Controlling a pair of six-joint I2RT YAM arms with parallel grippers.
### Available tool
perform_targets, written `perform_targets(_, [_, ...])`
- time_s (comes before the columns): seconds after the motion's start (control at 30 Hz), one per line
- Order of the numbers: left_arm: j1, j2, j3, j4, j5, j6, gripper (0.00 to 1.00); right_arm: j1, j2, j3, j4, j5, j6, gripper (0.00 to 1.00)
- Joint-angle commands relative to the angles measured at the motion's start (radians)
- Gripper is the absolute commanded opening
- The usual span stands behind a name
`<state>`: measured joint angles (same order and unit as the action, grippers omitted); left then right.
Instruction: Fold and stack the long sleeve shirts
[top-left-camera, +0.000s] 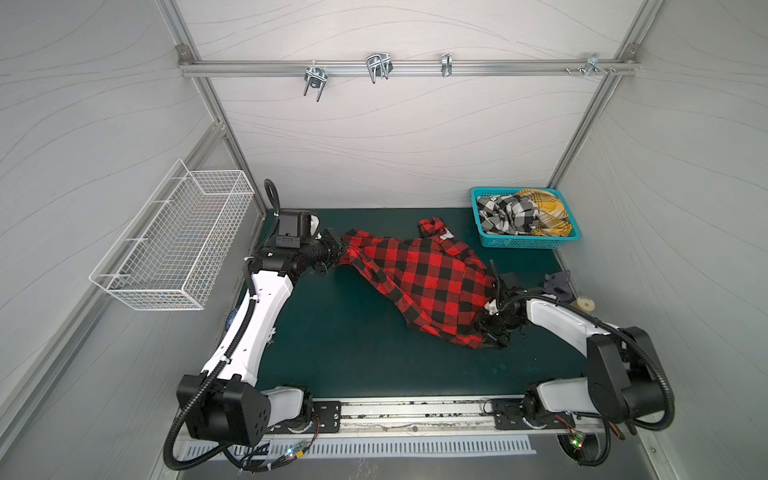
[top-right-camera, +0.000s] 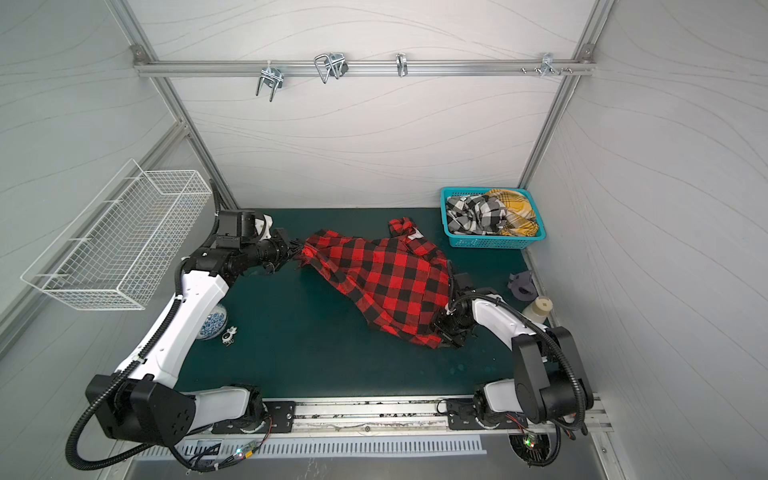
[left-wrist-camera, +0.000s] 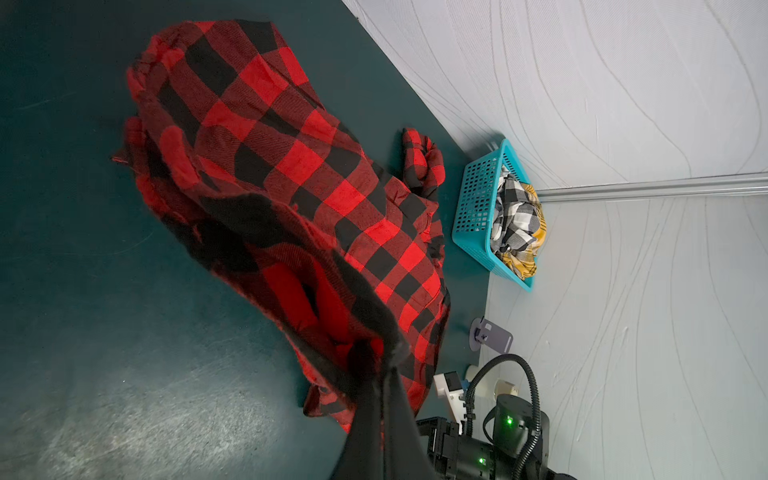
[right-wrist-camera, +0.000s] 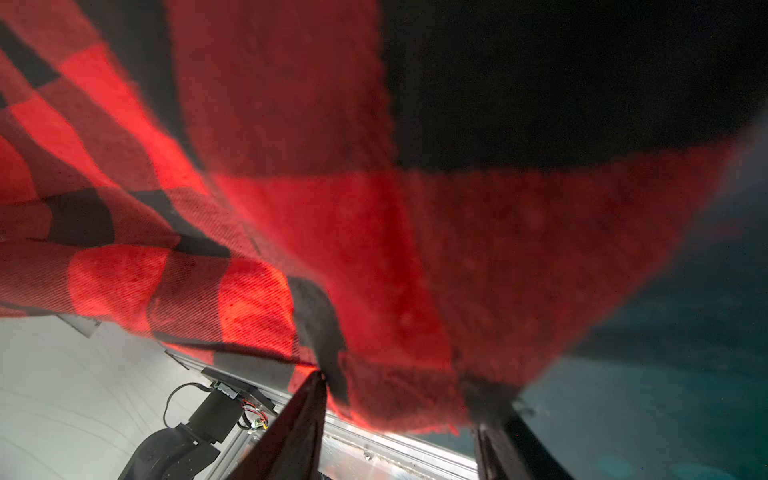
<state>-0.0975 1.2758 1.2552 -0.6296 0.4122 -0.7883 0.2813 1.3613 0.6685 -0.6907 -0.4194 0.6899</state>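
Note:
The robot's left gripper needs to release the raised end of the shirt, now held off the mat, on the bare green mat midway (top-left-camera: 335, 327) toward the near metal rail.
A red-and-black check long sleeve shirt (top-left-camera: 419, 274) (top-right-camera: 386, 274) lies stretched slantwise across the green mat (top-left-camera: 340, 349), one bunched sleeve toward the back. My left gripper (top-left-camera: 343, 249) (left-wrist-camera: 384, 365) is shut on the shirt's left end and holds it off the mat. My right gripper (top-left-camera: 484, 328) (right-wrist-camera: 405, 386) sits at the shirt's near right edge; its fingers stand apart with the hem (right-wrist-camera: 399, 399) hanging between them. A black-and-white check shirt (top-left-camera: 505, 212) and a mustard-yellow plaid one (top-left-camera: 544, 212) lie crumpled in a teal basket (top-left-camera: 486, 237) at the back right.
A white wire basket (top-left-camera: 174, 245) hangs on the left wall. A dark grey scrap (top-left-camera: 559, 284) and a cream spool (top-left-camera: 586, 303) lie at the mat's right edge. A blue-and-white bowl (top-right-camera: 214, 322) and a small white clip (top-right-camera: 228, 334) sit near the left arm.

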Motion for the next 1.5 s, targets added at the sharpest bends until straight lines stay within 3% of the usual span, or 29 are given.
perform_targets(0.0, [0.016, -0.005, -0.009, 0.018, -0.004, 0.008, 0.0, 0.005, 0.011, 0.028, -0.034, 0.038, 0.018, 0.64])
perform_targets(0.1, [0.028, -0.016, -0.017, 0.01, -0.009, 0.017, 0.0, 0.006, 0.019, 0.039, -0.051, 0.063, 0.024, 0.67])
perform_targets(0.17, [0.031, -0.018, -0.021, 0.004, -0.006, 0.022, 0.0, 0.009, 0.036, 0.041, -0.044, 0.061, 0.025, 0.62])
perform_targets(0.27, [0.036, -0.022, -0.034, 0.006, -0.007, 0.024, 0.0, 0.017, 0.072, 0.035, 0.005, 0.037, 0.024, 0.37])
perform_targets(0.37, [0.044, -0.022, -0.059, 0.009, -0.023, 0.024, 0.0, 0.029, 0.089, 0.059, 0.021, 0.019, -0.005, 0.02])
perform_targets(0.53, [0.076, 0.03, -0.091, 0.055, -0.102, 0.038, 0.0, 0.021, -0.037, 0.21, -0.025, 0.094, -0.049, 0.0])
perform_targets(0.63, [0.128, 0.192, 0.105, 0.055, -0.117, 0.013, 0.0, -0.088, 0.042, 0.57, -0.107, 0.058, -0.09, 0.0])
perform_targets(0.8, [0.176, 0.392, 0.729, -0.001, -0.135, -0.08, 0.0, -0.258, 0.311, 1.43, -0.189, -0.165, -0.023, 0.0])
perform_targets(0.87, [0.191, 0.402, 0.868, -0.002, -0.162, -0.107, 0.0, -0.301, 0.378, 1.667, -0.177, -0.246, 0.034, 0.0])
perform_targets(0.93, [0.209, 0.37, 0.896, 0.006, -0.189, -0.129, 0.0, -0.344, 0.401, 1.772, -0.159, -0.312, 0.09, 0.0])
perform_targets(1.03, [0.25, 0.239, 0.703, 0.124, -0.177, -0.157, 0.0, -0.383, 0.329, 1.619, -0.056, -0.382, 0.13, 0.0])
perform_targets(1.13, [0.264, 0.081, 0.362, 0.27, -0.157, -0.18, 0.0, -0.384, 0.19, 1.318, 0.008, -0.364, 0.086, 0.0])
perform_targets(1.23, [0.26, 0.009, 0.072, 0.299, -0.087, -0.156, 0.0, -0.378, 0.069, 0.962, 0.051, -0.343, 0.043, 0.0])
perform_targets(1.33, [0.26, 0.033, -0.148, 0.208, -0.005, -0.074, 0.0, -0.343, -0.01, 0.647, 0.02, -0.25, -0.046, 0.0])
perform_targets(1.4, [0.253, 0.065, -0.253, 0.102, -0.005, -0.025, 0.0, -0.331, -0.024, 0.501, -0.003, -0.181, -0.082, 0.0])
perform_targets(1.47, [0.248, 0.065, -0.396, 0.1, -0.007, -0.013, 0.02, -0.329, -0.004, 0.383, -0.029, -0.134, -0.113, 0.0])
